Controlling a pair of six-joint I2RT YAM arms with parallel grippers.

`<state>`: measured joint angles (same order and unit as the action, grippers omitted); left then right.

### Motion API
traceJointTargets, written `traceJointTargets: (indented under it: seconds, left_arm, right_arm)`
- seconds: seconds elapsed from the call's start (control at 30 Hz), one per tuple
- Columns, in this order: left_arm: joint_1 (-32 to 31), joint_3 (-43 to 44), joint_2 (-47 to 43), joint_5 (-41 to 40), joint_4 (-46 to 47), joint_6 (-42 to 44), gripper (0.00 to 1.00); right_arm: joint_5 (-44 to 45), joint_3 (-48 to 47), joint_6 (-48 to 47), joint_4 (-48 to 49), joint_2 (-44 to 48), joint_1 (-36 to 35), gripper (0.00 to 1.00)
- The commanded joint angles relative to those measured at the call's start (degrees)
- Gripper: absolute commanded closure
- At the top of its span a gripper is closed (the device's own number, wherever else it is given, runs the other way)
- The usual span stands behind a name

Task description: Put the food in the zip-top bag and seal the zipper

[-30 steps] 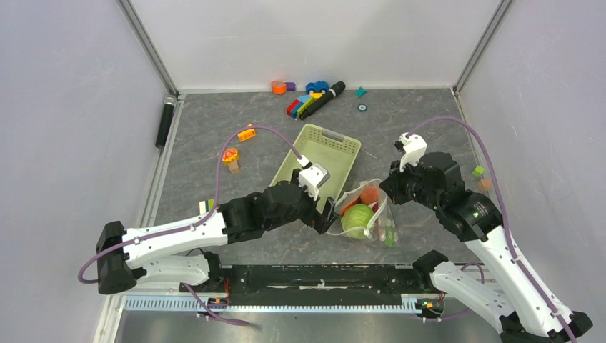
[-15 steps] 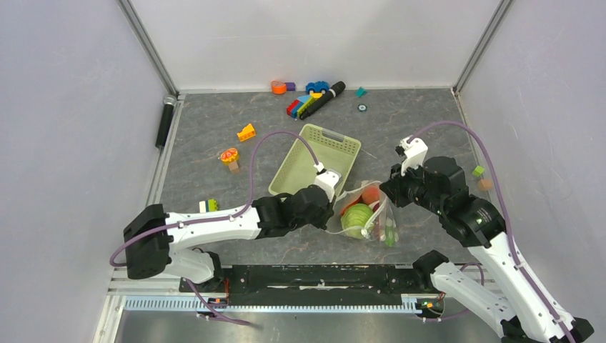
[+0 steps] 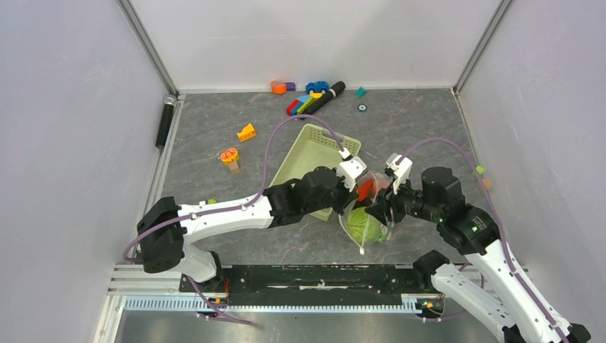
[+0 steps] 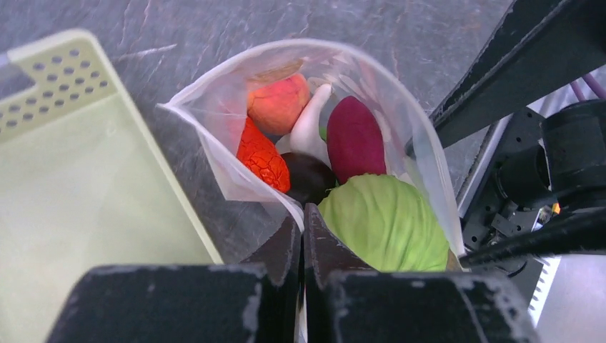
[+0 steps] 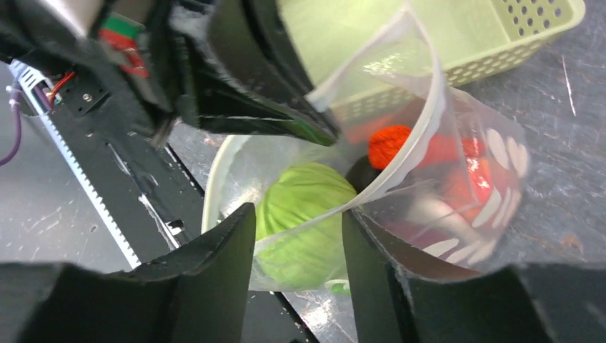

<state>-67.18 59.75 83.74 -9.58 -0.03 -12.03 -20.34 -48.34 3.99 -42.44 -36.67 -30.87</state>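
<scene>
The robot's left gripper pinches the bag's rim away from the zipper's white slider, so it should hand the bag's rim to the right gripper, then take the slider point(image 3: 361, 250).
The zip-top bag point(image 3: 364, 227) hangs just off the pale green basket's near right corner, its mouth held up and wide. Inside lies the food: green cabbage point(image 4: 386, 221), purple eggplant point(image 4: 355, 139), dark maroon ball point(image 4: 307, 179), orange peach point(image 4: 279, 103), red-orange carrot point(image 4: 263, 157) and a white piece point(image 4: 311, 125). My left gripper point(image 4: 303, 211) is shut on the bag's left rim. My right gripper point(image 5: 299, 214) stands open on the opposite side, with the pale zipper point(image 5: 421, 136) strip running between its fingers and touching the right one. The cabbage point(image 5: 304, 204) shows below it.
The slotted basket point(image 3: 304, 153) lies just left of the bag, under my left arm. Building-block toys point(image 3: 307, 103) and a black marker sit at the back edge; small pieces point(image 3: 230, 155) lie at mid left. A black cylinder point(image 3: 165, 121) lies along the left rail.
My left arm swung right and shut on the bag's rim. The right gripper opened and moved left to the bag's mouth. The bag now stands more upright.
</scene>
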Motion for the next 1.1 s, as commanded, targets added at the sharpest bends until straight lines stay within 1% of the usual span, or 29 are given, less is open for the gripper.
traceJointTargets:
  seconds: [0.0, 0.07, 0.13, 0.2, 0.3, 0.37, 0.4, 0.43, 0.53, 0.6, 0.67, 0.8, 1.07]
  left_arm:
    - [3.62, 4.23, 0.88, 15.26, 7.34, 13.24, 0.98]
    - [6.34, 4.73, 0.5, 23.59, 7.14, 16.84, 0.98]
    - [9.43, 5.9, 0.41, 30.87, 6.08, 19.28, 0.98]
    - [12.15, 8.48, 0.69, 37.6, 3.14, 21.66, 0.98]
    - [13.91, 12.74, 1.65, 44.91, -5.14, 27.89, 0.98]
    - [13.96, 14.73, 2.03, 47.96, -9.08, 31.75, 0.98]
    - [13.92, 15.45, 2.22, 49.39, -10.54, 33.09, 0.98]
    - [13.96, 15.97, 2.4, 50.65, -12.18, 34.72, 0.98]
    - [13.92, 17.34, 2.99, 53.95, -16.14, 39.08, 0.98]
    - [13.92, 18.35, 3.48, 55.86, -19.75, 42.05, 0.98]
    - [13.92, 18.95, 3.94, 56.7, -20.88, 43.01, 0.98]
    - [13.96, 20.34, 5.31, 56.43, -21.64, 42.9, 0.98]
    - [13.88, 24.25, 9.11, 59.73, -26.94, 45.83, 0.98]
  right_arm:
    - [-5.17, -2.23, -3.47, 3.67, 2.39, -0.13, 0.41]
    - [-3.42, -3.08, -3.49, 3.91, 3.89, -0.14, 0.35]
    - [-1.63, -3.75, -3.47, 4.34, 5.45, -0.15, 0.31]
    - [-0.53, -4.32, -3.46, 5.68, 7.12, -0.15, 0.27]
    - [-0.48, -4.97, -3.51, 8.6, 9.71, -0.19, 0.21]
    - [0.86, -5.27, -3.42, 10.15, 11.72, -0.11, 0.11]
    - [2.23, -5.26, -3.15, 10.92, 12.65, -0.15, 0.04]
    - [3.63, -5.05, -2.55, 11.63, 13.52, -0.17, 0.02]
    - [8.71, -3.6, -0.67, 13.36, 15.85, -0.15, 0.02]
    - [12.73, -3.82, -0.27, 12.28, 15.73, -0.15, 0.02]
    - [15.05, -4.5, -0.54, 10.46, 14.48, -0.15, 0.02]
    - [11.04, -4.55, -1.76, 7.52, 10.81, -0.11, 0.02]
    - [-1.67, -2.63, -5.48, 8.52, 6.38, -0.15, 0.05]
